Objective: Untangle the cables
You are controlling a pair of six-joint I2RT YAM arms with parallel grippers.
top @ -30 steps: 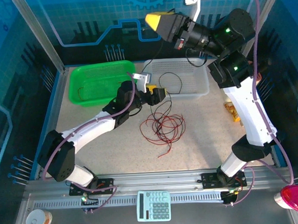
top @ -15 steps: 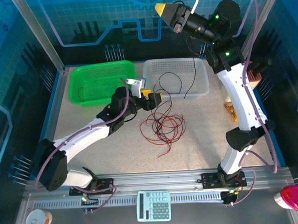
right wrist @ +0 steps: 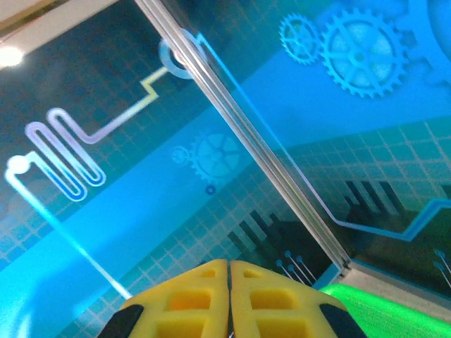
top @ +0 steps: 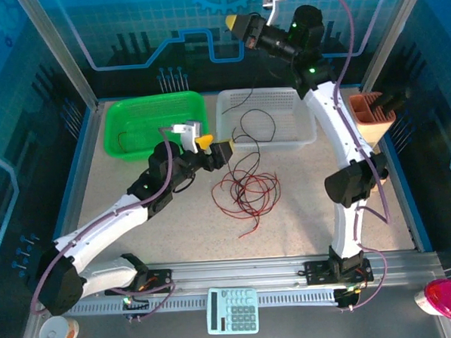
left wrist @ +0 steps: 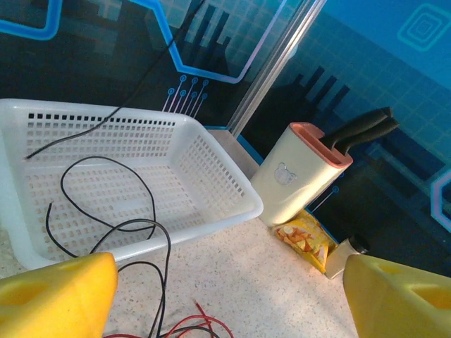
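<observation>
Next, my right gripper lets go of the black cable over the black loop inside the white basket [top: 257, 119].
A tangle of red cables [top: 245, 191] lies on the table in front of the white basket [top: 305, 137], with black strands running from it up into the basket. More black cable [top: 257, 126] loops inside the basket. In the left wrist view a loose black strand [left wrist: 91, 122] hangs from the top of the frame, its free end dangling over the basket, and a red end [left wrist: 204, 320] shows below. My left gripper [top: 213, 148] [left wrist: 229, 282] hovers open just left of the tangle, nothing between its fingers. My right gripper [top: 237, 23] [right wrist: 229, 267] is still high at the back, shut on the black cable.
A green basket [top: 132, 109] with a red strand in it stands left of the white one. A knife block [top: 374, 116] and a yellow snack bag [left wrist: 304, 239] are at the right. A calculator [top: 233, 310] lies on the front rail. Glass walls enclose the table.
The right arm has come down and swung its shut gripper left and lower. The left gripper has drawn back to the left and opened wider.
</observation>
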